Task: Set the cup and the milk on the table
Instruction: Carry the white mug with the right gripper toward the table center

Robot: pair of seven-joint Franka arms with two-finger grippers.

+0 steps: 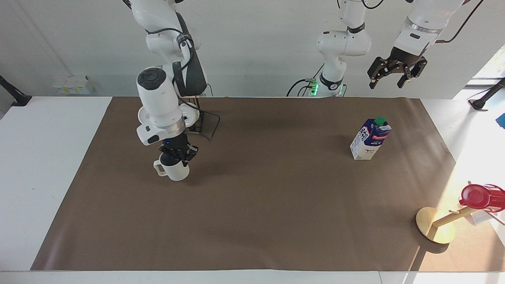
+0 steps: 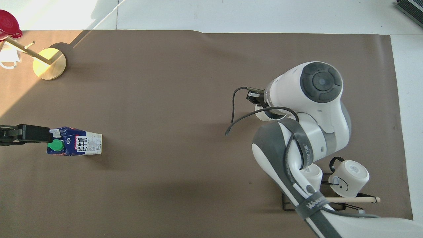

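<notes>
My left gripper should move to the milk next, and there it will close around its upper body (image 2: 70, 148), a little below the green cap of the milk.
The cream-white cup (image 1: 174, 170) hangs upright from my right gripper (image 1: 177, 154), which is shut on its rim, low over the brown paper of the table (image 1: 268, 205), toward the right arm's end. From overhead the right wrist hides most of the cup (image 2: 264, 114). The milk (image 1: 370, 139) stands upright on the paper toward the left arm's end, green cap up, and shows in the overhead view too (image 2: 75, 145). My left gripper (image 1: 396, 73) waits open, high in the air, apart from the milk.
A black wire rack (image 1: 200, 118) with white mugs (image 2: 351, 177) stands near the right arm's base. A brass-footed wooden stand (image 1: 435, 230) with a red thing (image 1: 479, 196) on its peg sits at the left arm's end, farther from the robots than the milk.
</notes>
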